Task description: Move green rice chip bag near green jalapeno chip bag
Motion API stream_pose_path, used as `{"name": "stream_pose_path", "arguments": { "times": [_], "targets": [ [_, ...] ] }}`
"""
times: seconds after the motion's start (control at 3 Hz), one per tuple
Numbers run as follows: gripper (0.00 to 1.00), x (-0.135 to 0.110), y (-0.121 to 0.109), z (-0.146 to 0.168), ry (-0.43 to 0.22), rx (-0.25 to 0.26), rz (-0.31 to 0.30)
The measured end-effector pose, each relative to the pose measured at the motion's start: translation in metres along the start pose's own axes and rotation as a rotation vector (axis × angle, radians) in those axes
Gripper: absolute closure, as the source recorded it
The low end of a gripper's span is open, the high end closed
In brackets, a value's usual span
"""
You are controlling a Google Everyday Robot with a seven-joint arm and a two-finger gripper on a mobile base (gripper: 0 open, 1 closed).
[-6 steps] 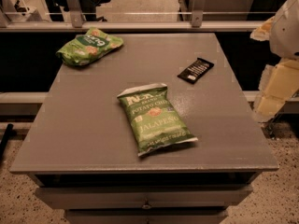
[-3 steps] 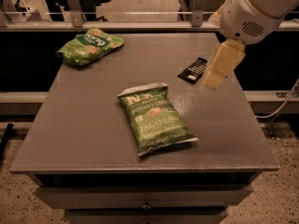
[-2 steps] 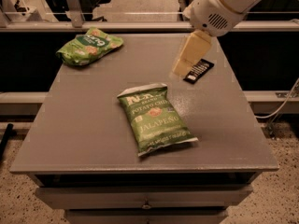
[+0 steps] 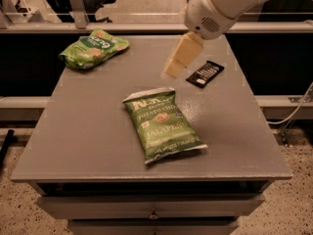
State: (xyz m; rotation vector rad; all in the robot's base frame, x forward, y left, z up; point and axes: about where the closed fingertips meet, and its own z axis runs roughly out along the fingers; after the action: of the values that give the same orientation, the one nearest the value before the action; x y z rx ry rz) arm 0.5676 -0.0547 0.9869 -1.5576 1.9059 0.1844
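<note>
The robot's gripper will next move to the green rice chip bag's middle (image 4: 98,46) at the grey table's far corner and close there.
The green rice chip bag (image 4: 93,48), small, puffy and light green, lies at the far left corner of the grey table (image 4: 83,126). The green jalapeno chip bag (image 4: 162,124), longer and flatter with "JALAPENO" lettering, lies flat near the table's middle front. My gripper (image 4: 175,66) hangs from the white arm (image 4: 215,9) above the table's far middle, to the right of the rice bag and behind the jalapeno bag. It touches neither bag and holds nothing that I can see.
A small black packet (image 4: 205,74) lies on the table at the far right, just right of the gripper. The table has drawers (image 4: 151,209) below its front edge. A rail and dark shelving run behind the table.
The arm has swung in from the right edge and moved leftward over the table's far side, passing the black packet toward the rice bag. Neither bag has moved.
</note>
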Motion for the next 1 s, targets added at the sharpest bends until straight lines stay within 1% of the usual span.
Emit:
{"name": "stream_pose_path", "arguments": {
  "times": [0.33, 0.67, 1.0],
  "targets": [
    [0.00, -0.048, -0.020, 0.063, -0.149, -0.020, 0.051],
    [0.00, -0.094, -0.034, 0.123, -0.251, -0.026, 0.097],
    [0.00, -0.136, -0.042, 0.176, -0.316, -0.011, 0.119]
  ]
}}
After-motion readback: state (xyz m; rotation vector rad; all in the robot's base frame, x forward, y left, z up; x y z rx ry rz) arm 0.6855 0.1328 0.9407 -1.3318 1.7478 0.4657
